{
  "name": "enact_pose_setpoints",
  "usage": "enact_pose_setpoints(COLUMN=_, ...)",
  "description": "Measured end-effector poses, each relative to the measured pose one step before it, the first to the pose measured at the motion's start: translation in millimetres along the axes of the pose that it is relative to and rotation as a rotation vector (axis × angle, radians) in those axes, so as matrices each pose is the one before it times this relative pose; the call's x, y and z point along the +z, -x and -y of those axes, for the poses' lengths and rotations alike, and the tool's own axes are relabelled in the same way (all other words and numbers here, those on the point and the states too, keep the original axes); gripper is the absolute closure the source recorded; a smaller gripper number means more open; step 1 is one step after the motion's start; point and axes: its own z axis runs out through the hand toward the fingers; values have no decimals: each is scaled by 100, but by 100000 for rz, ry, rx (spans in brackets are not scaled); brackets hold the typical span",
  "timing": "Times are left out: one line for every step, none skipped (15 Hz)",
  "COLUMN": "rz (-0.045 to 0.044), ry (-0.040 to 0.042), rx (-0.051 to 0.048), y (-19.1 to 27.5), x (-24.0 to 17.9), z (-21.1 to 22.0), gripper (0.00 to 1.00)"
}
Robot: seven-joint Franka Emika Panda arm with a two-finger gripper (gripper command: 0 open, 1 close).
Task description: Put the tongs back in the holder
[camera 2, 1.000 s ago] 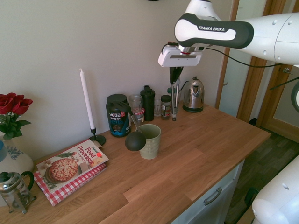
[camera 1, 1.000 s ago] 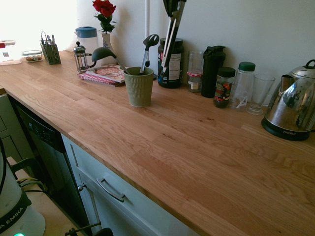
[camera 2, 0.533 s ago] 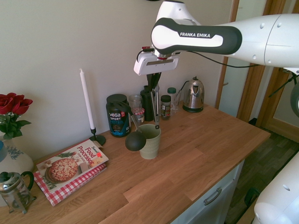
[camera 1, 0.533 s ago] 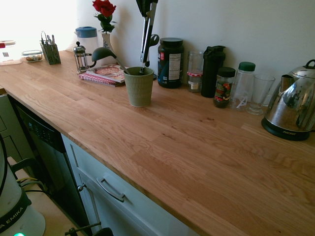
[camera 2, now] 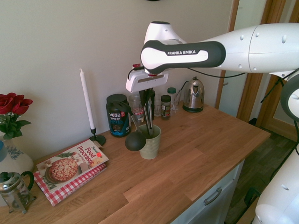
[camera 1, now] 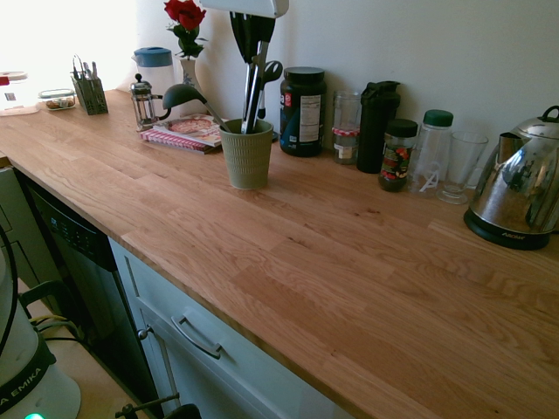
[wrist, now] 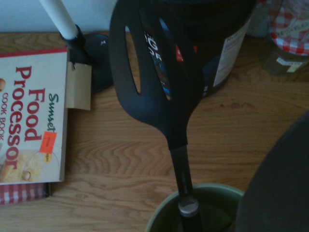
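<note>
My gripper is going to release the steel tongs inside the sage-green holder (camera 2: 152, 133) (wrist: 219, 217) beside the black ladle.
The sage-green ribbed holder (camera 1: 246, 155) (camera 2: 150, 141) stands on the wooden counter (camera 1: 288, 262) in front of a dark protein jar. My gripper (camera 1: 252, 39) (camera 2: 148, 96) hangs straight above it, shut on the upper end of the steel tongs (camera 1: 251, 90) (camera 2: 149, 119). The tongs hang upright with their lower ends inside the holder, and the black tips are up at the gripper, in view. A black ladle (camera 1: 179, 94) (camera 2: 135, 141) and a slotted black utensil (camera 1: 271, 72) (wrist: 159, 82) also stand in the holder. The wrist view shows the holder's rim (wrist: 166, 205) from above.
Along the wall stand a protein jar (camera 1: 302, 109), a black bottle (camera 1: 377, 122), jars, a clear glass (camera 1: 458, 166) and a steel kettle (camera 1: 515, 192). A cookbook (camera 1: 188, 131), a French press (camera 1: 142, 100), a white candle (camera 2: 86, 100) and a pen caddy (camera 1: 89, 92) lie left of the holder.
The arm carried the tongs from in front of the jars over to the holder and lowered them. Their lower ends went from hanging in the air to inside the holder.
</note>
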Motion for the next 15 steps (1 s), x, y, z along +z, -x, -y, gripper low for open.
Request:
enact_pose_setpoints(rz=626, ry=823, rx=128, y=51, x=825, z=-306, gripper=100)
enact_pose_setpoints(rz=394, ry=553, rx=-130, y=35, x=760, z=-282, gripper=100)
enact_pose_setpoints(rz=317, ry=461, rx=-202, y=19, x=652, z=-274, gripper=100)
enact_pose_setpoints(rz=306, ry=431, rx=-137, y=30, x=601, z=-232, gripper=100)
enact_pose_setpoints(rz=513, ry=724, rx=-170, y=23, x=639, z=-301, gripper=0)
enact_pose_setpoints(rz=424, ry=617, rx=16, y=22, x=614, z=-295, gripper=0)
enact_pose_setpoints(rz=441, ry=664, rx=-60, y=-16, x=612, z=-297, gripper=0)
enact_pose_setpoints(rz=-303, ry=-286, rx=-181, y=-143, x=126, z=-85, gripper=0)
enact_pose_setpoints(rz=-296, ry=-313, rx=-160, y=-58, x=74, z=-17, gripper=0)
enact_pose_setpoints(rz=-191, ry=-197, rx=-97, y=-10, x=90, z=-18, gripper=0)
enact_pose_setpoints(rz=100, ry=124, rx=-35, y=35, x=183, z=-54, gripper=0)
enact_pose_setpoints(rz=526, ry=646, rx=-98, y=111, x=452, z=-177, gripper=0)
enact_pose_setpoints(rz=-14, ry=-6, rx=-226, y=8, x=96, z=-26, gripper=0)
enact_pose_setpoints(rz=501, ry=570, rx=-222, y=88, x=331, z=-133, gripper=0)
enact_pose_setpoints(rz=411, ry=468, rx=-392, y=99, x=289, z=-131, gripper=0)
